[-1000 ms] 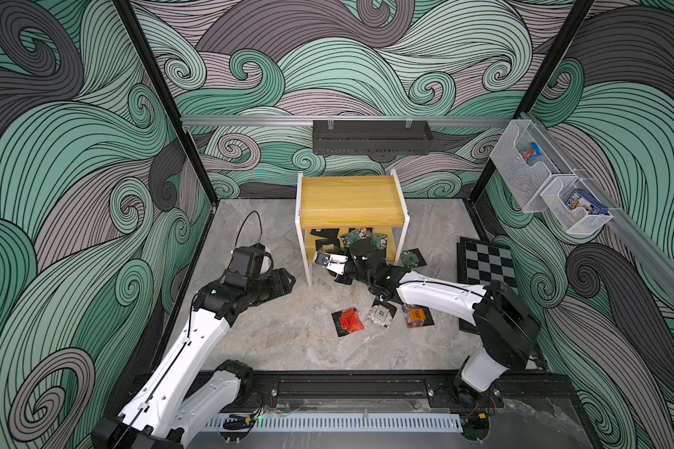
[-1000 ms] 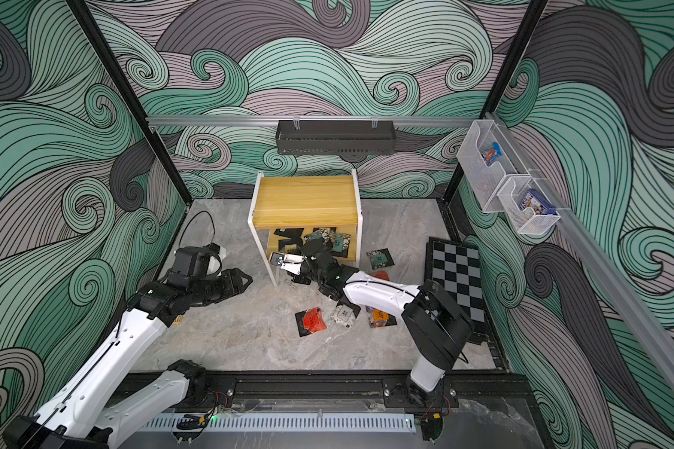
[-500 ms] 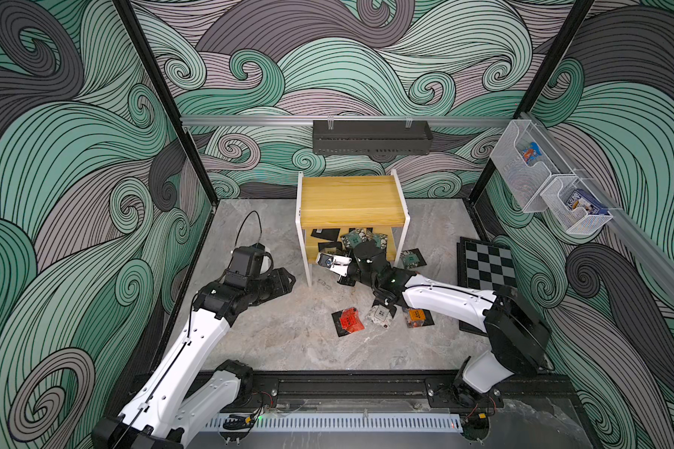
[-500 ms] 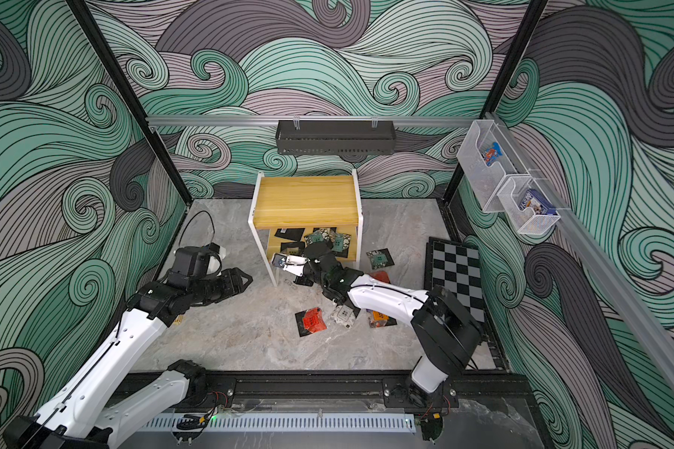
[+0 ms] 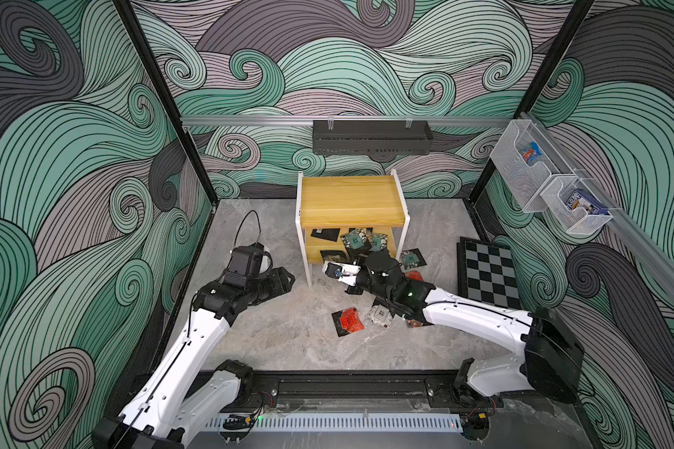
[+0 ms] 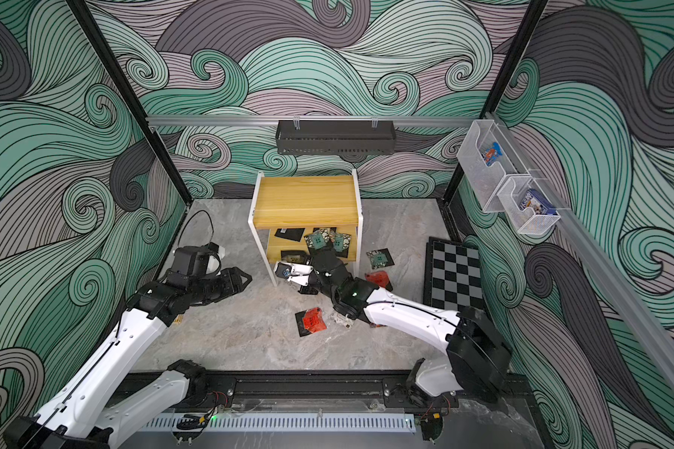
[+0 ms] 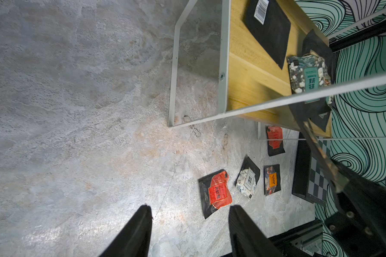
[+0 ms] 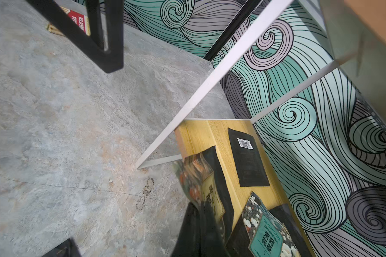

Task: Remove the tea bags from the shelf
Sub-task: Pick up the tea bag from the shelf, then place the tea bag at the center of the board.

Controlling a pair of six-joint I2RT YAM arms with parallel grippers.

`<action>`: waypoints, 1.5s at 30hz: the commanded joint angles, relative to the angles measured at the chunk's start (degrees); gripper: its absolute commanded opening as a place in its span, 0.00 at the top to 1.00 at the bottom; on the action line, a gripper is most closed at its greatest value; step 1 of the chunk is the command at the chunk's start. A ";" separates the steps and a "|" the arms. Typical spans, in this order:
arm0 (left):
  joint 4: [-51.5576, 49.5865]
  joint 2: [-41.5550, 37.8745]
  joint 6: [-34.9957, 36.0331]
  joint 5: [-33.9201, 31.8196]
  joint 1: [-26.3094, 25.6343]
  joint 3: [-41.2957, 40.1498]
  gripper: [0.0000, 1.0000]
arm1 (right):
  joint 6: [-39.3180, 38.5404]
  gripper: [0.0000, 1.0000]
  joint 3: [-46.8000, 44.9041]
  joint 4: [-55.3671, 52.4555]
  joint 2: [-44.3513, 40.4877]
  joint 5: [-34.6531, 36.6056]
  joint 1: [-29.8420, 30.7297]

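Note:
The robot's right gripper will set the gold-labelled tea bag down on the bare tabletop (image 5: 312, 323) (image 8: 47, 207) next to the front red tea bag.
The shelf (image 5: 351, 198) stands at the back with yellow boards and white legs. On its lower board lie several tea bags: a teal one (image 5: 357, 239) (image 8: 265, 233) and a black-backed one (image 5: 325, 234) (image 8: 247, 160) (image 7: 267, 29). My right gripper (image 5: 366, 257) (image 6: 320, 258) (image 8: 201, 211) is at the lower board's front edge, shut on a gold-labelled tea bag (image 8: 198, 178) that stands on edge. More tea bags lie on the tabletop: a red one (image 5: 349, 320) (image 7: 216, 193), a silver-white one (image 5: 380, 314) (image 7: 247, 180) and a teal one (image 5: 411, 258). My left gripper (image 5: 285, 278) (image 6: 242, 278) (image 7: 189, 209) hovers open left of the shelf, holding nothing.
A checkerboard (image 5: 487, 272) lies on the tabletop at the right. A dark grey tray (image 5: 370, 136) hangs on the back wall, and clear bins (image 5: 522, 167) with blue packets hang on the right wall. A red-and-cream striped box (image 8: 78, 20) lies by the left arm.
My right gripper has drawn back to the lower board's front edge, bringing the gold-labelled tea bag along. The left arm has not moved.

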 commanded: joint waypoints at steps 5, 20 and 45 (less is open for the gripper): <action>0.20 -0.97 -0.43 -1.02 0.87 2.65 0.41 | 0.88 0.98 -3.24 -4.43 -7.85 2.62 5.62; -6.97 -4.66 -6.14 -6.30 2.97 1.58 0.41 | 6.99 0.98 -7.50 -2.38 -3.44 3.99 15.69; -9.12 -7.16 -6.42 -7.49 3.95 -1.49 0.41 | 13.50 0.97 -2.25 7.59 22.04 -0.56 16.88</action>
